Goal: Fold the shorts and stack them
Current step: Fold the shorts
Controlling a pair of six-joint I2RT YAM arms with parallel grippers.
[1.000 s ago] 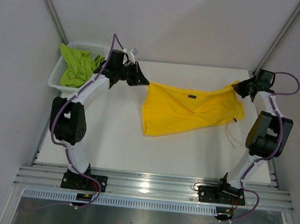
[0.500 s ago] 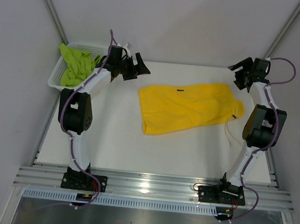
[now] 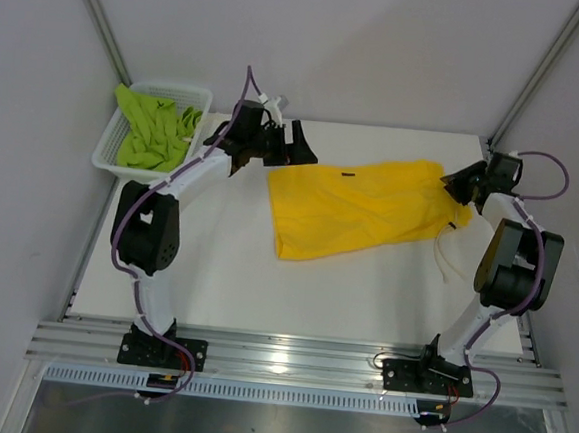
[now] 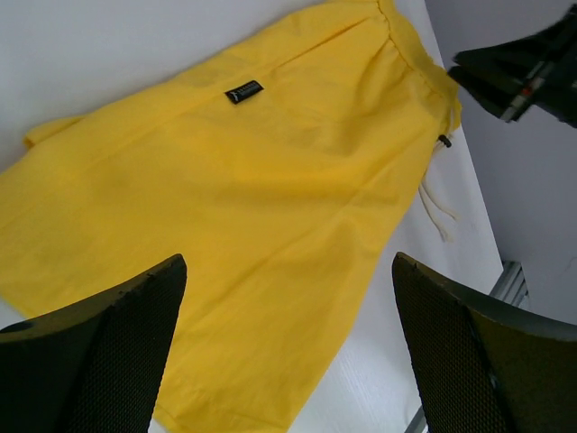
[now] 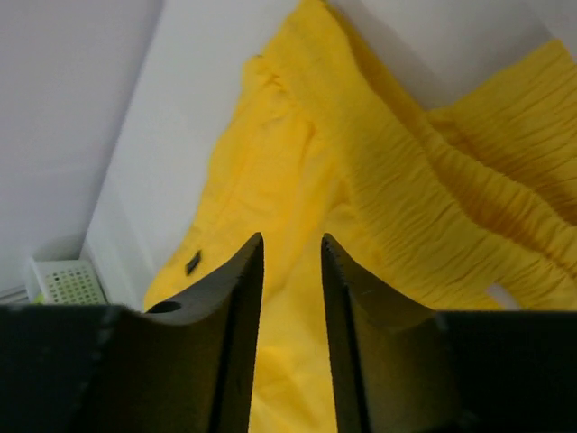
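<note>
Next, my right gripper takes the waistband of the yellow shorts near the drawstring point(image 3: 451, 226) and shifts the yellow shorts inward, as the waistband lies by the side, far from my left gripper.
The yellow shorts point(image 3: 360, 207) lie spread on the white table, waistband to the right, with the white drawstring point(image 3: 445, 254) trailing off that end. My left gripper point(image 3: 303, 147) hovers open over their upper left corner; in the left wrist view the wide-apart gripper point(image 4: 288, 262) frames the yellow shorts point(image 4: 252, 207) with nothing between the fingers. My right gripper point(image 3: 455, 181) sits low at the waistband end. In the right wrist view that gripper point(image 5: 291, 239) has its jaws narrowly apart, with the gathered yellow shorts point(image 5: 379, 180) just beyond them. The lime green shorts point(image 3: 156, 131) lie bunched in the basket.
A white mesh basket point(image 3: 109, 157) stands at the far left corner beside the left wall. Grey walls close in the back and both sides. A metal rail point(image 3: 288, 357) runs along the near edge by the arm bases.
Both grippers let go of the yellow shorts, which dropped flat onto the table. The left gripper moved right over the shorts' corner. The right gripper came down to the waistband and its jaws narrowed.
</note>
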